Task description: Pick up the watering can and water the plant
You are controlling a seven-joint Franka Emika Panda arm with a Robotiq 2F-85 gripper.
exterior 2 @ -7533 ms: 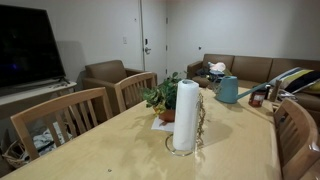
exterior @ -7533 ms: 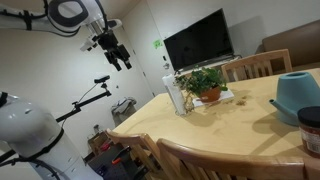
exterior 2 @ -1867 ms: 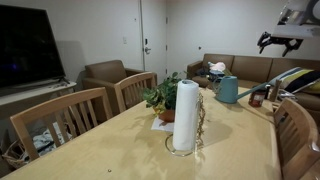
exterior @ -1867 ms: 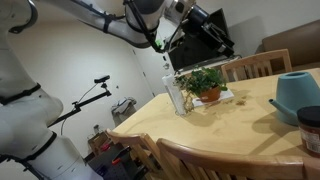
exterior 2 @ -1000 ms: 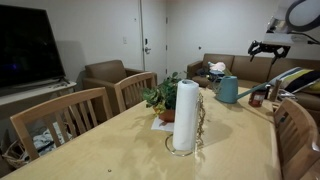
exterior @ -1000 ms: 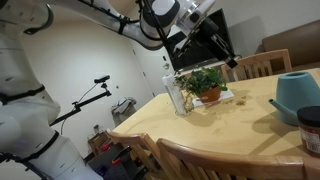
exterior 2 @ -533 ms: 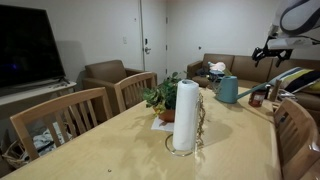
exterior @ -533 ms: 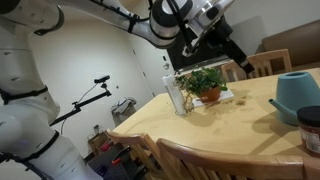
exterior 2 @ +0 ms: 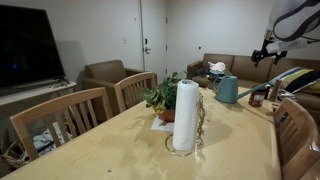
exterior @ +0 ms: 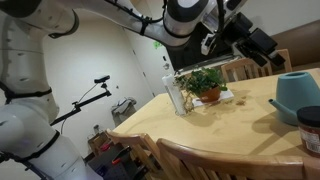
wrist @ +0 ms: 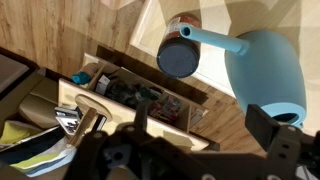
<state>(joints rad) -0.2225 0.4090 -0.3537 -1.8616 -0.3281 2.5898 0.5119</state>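
Note:
The teal-blue watering can is next, and my gripper will go to the outer end of the spout (exterior: 275,104) (wrist: 200,36) on it and close there.
The teal-blue watering can (exterior: 298,92) stands at one end of the wooden table, also in an exterior view (exterior 2: 228,90). From the wrist view it fills the upper right (wrist: 268,70), with its spout reaching left. The plant (exterior: 205,82) sits in an orange-brown pot on a pale tray near the table's middle, also in an exterior view (exterior 2: 162,97). My gripper (exterior: 262,45) hangs in the air above and beside the can, clear of it, also in an exterior view (exterior 2: 268,55). In the wrist view (wrist: 205,128) its jaws stand wide apart and empty.
A dark cylindrical jar (wrist: 178,56) stands by the can's spout, also in an exterior view (exterior: 311,128). A paper towel roll (exterior 2: 185,115) stands near the plant. Wooden chairs (exterior 2: 75,115) ring the table. A cluttered low shelf (wrist: 130,92) lies below.
The arm has swung over the table toward the watering can's end and come lower. The can and plant have not moved.

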